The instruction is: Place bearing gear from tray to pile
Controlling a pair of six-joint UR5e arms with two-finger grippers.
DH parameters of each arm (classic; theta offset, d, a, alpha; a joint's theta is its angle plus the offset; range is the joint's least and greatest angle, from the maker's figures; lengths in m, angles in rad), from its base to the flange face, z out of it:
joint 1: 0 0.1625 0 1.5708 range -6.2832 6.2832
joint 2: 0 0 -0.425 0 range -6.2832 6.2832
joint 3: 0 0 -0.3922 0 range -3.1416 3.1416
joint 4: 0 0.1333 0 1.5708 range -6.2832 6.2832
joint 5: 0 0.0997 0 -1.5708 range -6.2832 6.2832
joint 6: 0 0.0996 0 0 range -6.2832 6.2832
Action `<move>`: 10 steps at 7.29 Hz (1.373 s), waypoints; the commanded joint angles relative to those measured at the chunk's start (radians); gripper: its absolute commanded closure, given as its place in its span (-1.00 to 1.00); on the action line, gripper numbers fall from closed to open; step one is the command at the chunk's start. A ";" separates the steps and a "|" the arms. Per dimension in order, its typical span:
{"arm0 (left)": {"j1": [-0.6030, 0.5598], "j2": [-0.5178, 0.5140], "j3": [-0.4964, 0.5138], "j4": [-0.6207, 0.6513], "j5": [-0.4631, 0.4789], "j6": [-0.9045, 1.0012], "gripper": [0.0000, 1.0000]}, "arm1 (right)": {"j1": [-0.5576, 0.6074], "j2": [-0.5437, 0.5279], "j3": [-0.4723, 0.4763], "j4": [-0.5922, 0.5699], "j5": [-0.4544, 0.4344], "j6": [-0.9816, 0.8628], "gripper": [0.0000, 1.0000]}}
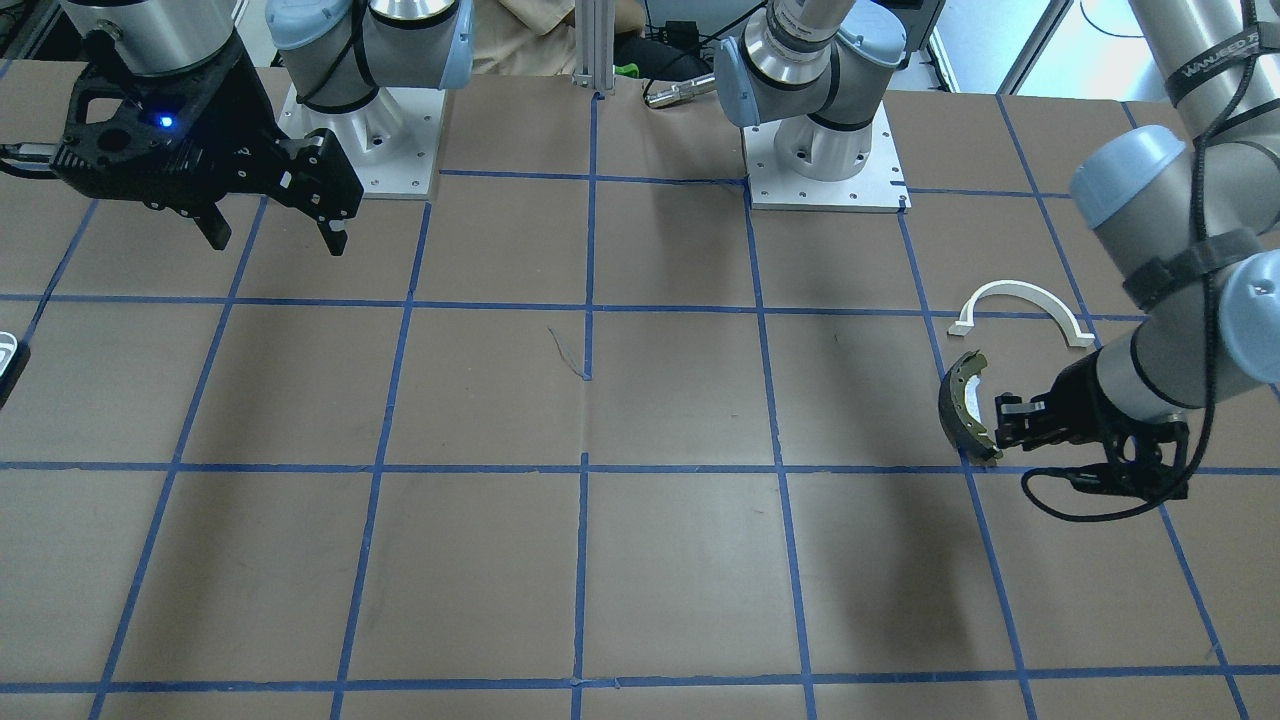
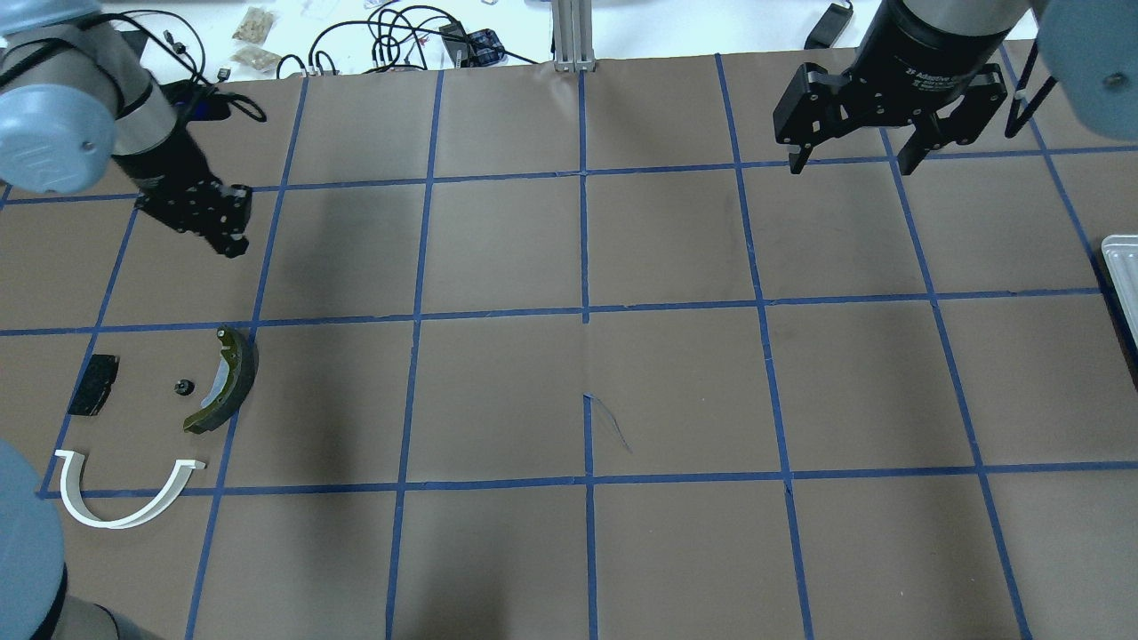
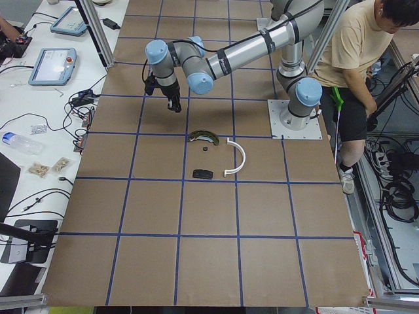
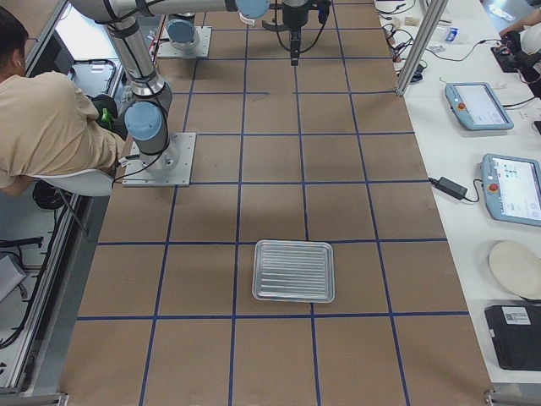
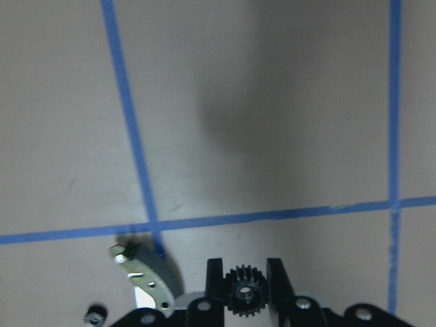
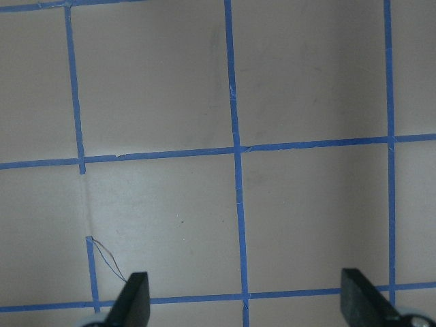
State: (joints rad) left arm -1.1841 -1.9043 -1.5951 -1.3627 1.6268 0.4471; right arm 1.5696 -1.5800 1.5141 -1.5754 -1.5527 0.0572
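Observation:
The bearing gear will be let go by my left gripper close beside the second small black gear point(image 1: 1024, 391), facing the brake shoe's hollow. The bearing gear now hangs just past the brake shoe's far end.
My left gripper point(image 5: 243, 279) is shut on a small black bearing gear point(image 5: 243, 294), held between its fingertips. It hangs just past the far end of the dark brake shoe with olive lining point(image 2: 227, 380) in the overhead view point(image 2: 233, 244). The pile also holds a white arched strip point(image 2: 124, 493), a small black pad point(image 2: 93, 384) and a second small black gear point(image 2: 183, 387). My right gripper point(image 2: 853, 164) is open and empty, high over the far right of the table. The tray point(image 2: 1122, 276) shows only a corner at the right edge; the right side view shows it whole point(image 4: 293, 271).
The brown table top is marked with a blue tape grid point(image 2: 584, 316). The two arm bases point(image 1: 825, 165) stand at the robot's edge. Cables and small bags point(image 2: 391, 36) lie past the far edge. A person point(image 3: 357, 52) sits beside the robot.

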 commanded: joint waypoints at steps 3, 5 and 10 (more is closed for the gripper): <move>0.230 -0.016 -0.167 0.164 0.028 0.280 1.00 | 0.001 0.000 0.000 0.000 0.000 0.000 -1.00; 0.261 -0.024 -0.203 0.185 0.028 0.306 1.00 | 0.000 0.000 0.000 0.000 0.000 0.000 -1.00; 0.261 -0.032 -0.296 0.252 0.030 0.317 1.00 | 0.001 0.000 0.000 0.000 -0.001 -0.005 -1.00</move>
State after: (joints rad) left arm -0.9236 -1.9345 -1.8650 -1.1352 1.6555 0.7628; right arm 1.5704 -1.5800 1.5141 -1.5754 -1.5534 0.0540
